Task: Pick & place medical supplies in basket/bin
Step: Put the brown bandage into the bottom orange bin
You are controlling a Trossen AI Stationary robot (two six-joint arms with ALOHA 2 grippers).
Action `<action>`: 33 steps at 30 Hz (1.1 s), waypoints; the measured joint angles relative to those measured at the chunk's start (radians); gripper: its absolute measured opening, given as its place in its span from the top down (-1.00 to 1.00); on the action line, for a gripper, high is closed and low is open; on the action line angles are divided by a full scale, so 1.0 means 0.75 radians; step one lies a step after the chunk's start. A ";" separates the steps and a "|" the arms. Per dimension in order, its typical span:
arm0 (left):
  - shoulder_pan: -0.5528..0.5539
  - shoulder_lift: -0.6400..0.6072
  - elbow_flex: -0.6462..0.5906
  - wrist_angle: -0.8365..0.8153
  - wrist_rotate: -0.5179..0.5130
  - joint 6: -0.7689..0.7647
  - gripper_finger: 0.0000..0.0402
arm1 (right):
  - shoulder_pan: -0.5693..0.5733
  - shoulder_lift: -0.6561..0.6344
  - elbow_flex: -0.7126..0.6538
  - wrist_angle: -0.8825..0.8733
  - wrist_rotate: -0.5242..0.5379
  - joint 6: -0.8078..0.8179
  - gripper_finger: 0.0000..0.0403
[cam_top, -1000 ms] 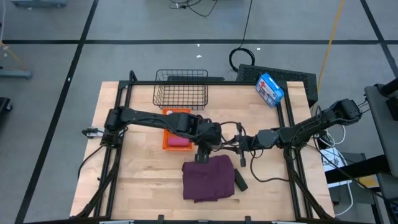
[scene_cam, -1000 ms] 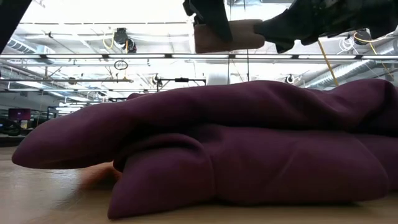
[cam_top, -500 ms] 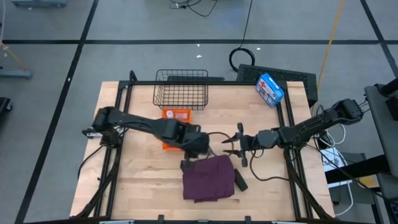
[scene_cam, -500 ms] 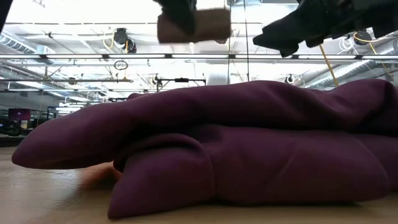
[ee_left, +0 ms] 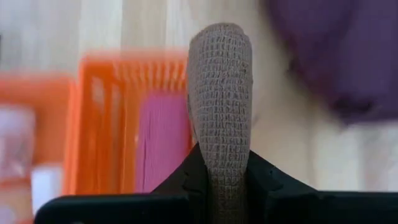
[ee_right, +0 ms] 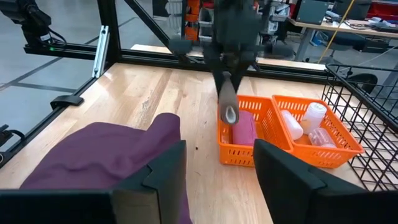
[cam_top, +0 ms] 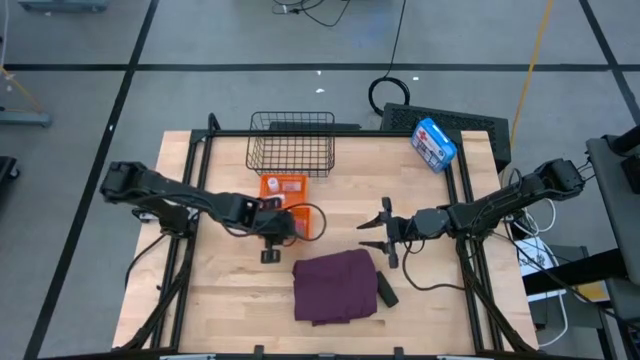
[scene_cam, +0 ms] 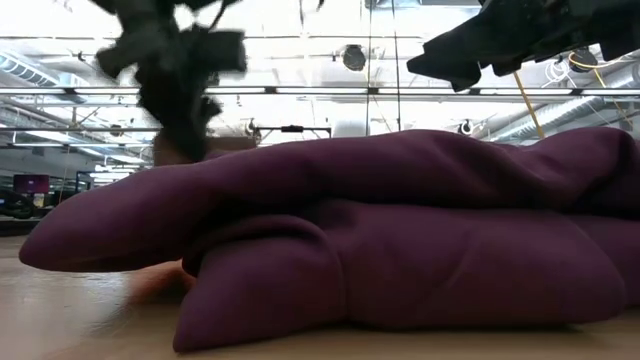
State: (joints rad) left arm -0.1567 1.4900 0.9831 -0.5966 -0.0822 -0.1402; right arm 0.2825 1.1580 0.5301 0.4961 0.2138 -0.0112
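My left gripper has the brown roll. It will let go of it in the near orange bin [cam_top: 288,228] [ee_left: 149,124], with the pink roll.
My left gripper [cam_top: 270,246] is shut on the brown roll [ee_left: 219,93], above the table at the near end of the orange bin [cam_top: 286,186]. The bin holds a pink roll [ee_right: 244,132] in one compartment and white vials [ee_right: 308,123] in the other. Behind it stands the black wire basket [cam_top: 292,145]. The purple-maroon cloth [cam_top: 335,286] lies folded on the table, with a black roll [cam_top: 385,291] at its right edge. My right gripper [cam_top: 383,232] hangs open to the right of the cloth's far corner, with nothing between its fingers [ee_right: 166,167]. My left gripper pinches the brown roll between its two fingers, which sit on the roll's two flat-pressed sides [ee_left: 221,158]. The fingers come from above, pointing down. The roll hangs below them, clear of the table, with its open end [ee_right: 231,115] toward my right gripper.
A blue-and-white box with a red cross [cam_top: 433,143] stands at the table's far right corner. Black frame rails [cam_top: 200,180] run along the table's sides. Bare wood lies left of the cloth and bin.
The brown roll has passed from my right gripper to my left. My left gripper shut on it, my right gripper opened and stayed in place. My left gripper then carried the roll toward the table's left and lower, to the orange bin's near end.
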 joint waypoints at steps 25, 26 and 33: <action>0.154 0.160 -0.176 0.193 0.311 0.137 0.76 | -0.003 -0.001 0.000 0.025 0.034 0.006 0.25; 0.153 0.167 -0.176 0.193 0.290 0.129 0.76 | -0.003 -0.001 0.000 0.022 0.034 0.004 0.25; 0.154 0.180 -0.174 0.201 0.178 0.074 0.25 | -0.002 -0.001 0.000 0.010 0.028 0.002 0.27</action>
State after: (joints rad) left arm -0.0414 1.6249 0.8527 -0.4457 0.0510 -0.0844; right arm 0.2810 1.1576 0.5301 0.5036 0.2348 -0.0101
